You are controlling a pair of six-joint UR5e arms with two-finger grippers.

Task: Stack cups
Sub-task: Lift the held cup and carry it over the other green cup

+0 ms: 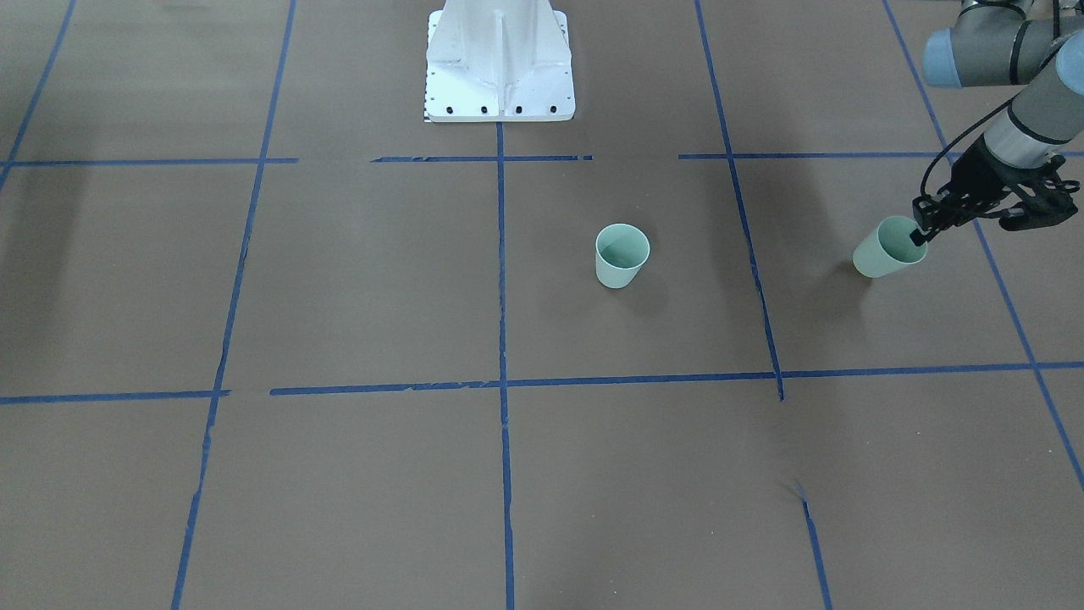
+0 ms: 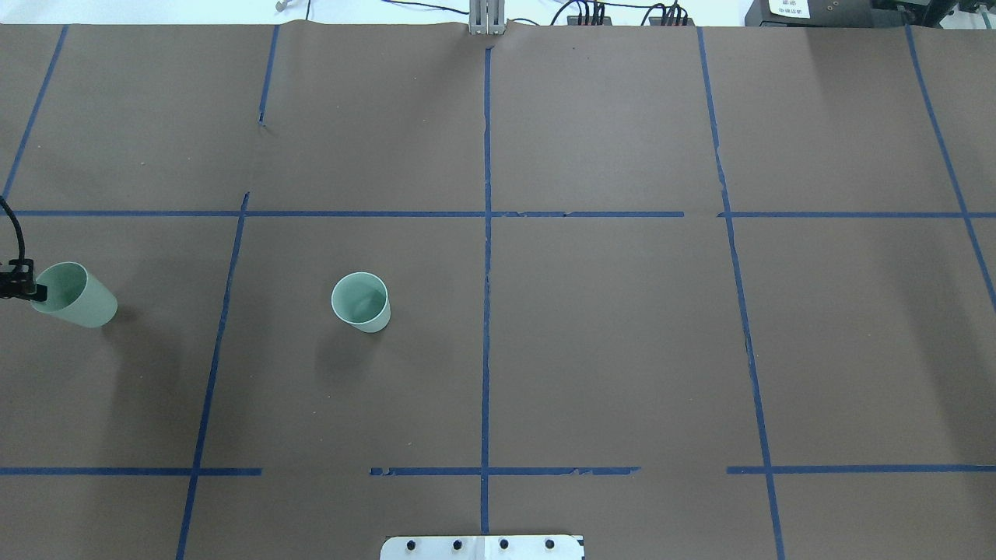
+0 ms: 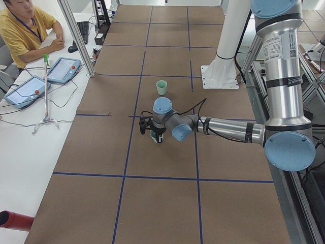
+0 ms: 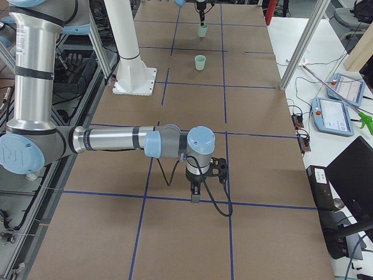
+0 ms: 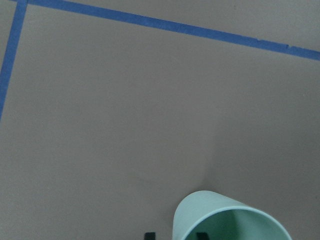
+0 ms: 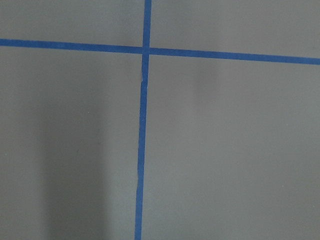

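Note:
Next, I release the mint-green cup in my left gripper, which is upright now, inside the other upright mint-green cup (image 1: 622, 249) near the middle of the table.
Two pale mint-green cups are in view. One cup (image 1: 622, 256) stands upright and alone near the table's middle, also in the overhead view (image 2: 361, 302). My left gripper (image 1: 919, 233) is still open, its fingers astride the rim of the other cup (image 1: 885, 250), which is upright with its mouth toward the gripper (image 2: 27, 289) at the overhead view's left edge (image 2: 78, 297). In the left wrist view one fingertip (image 5: 148, 235) sits outside the cup wall (image 5: 200, 212) and one inside. I cannot tell if its base touches the table. My right gripper (image 4: 195, 195) shows only in the exterior right view; I cannot tell its state.
The white robot base (image 1: 500, 68) stands at the table's robot side. Blue tape lines (image 1: 501, 254) grid the brown table. An operator (image 3: 23, 30) sits at a side table with tablets (image 3: 63, 68).

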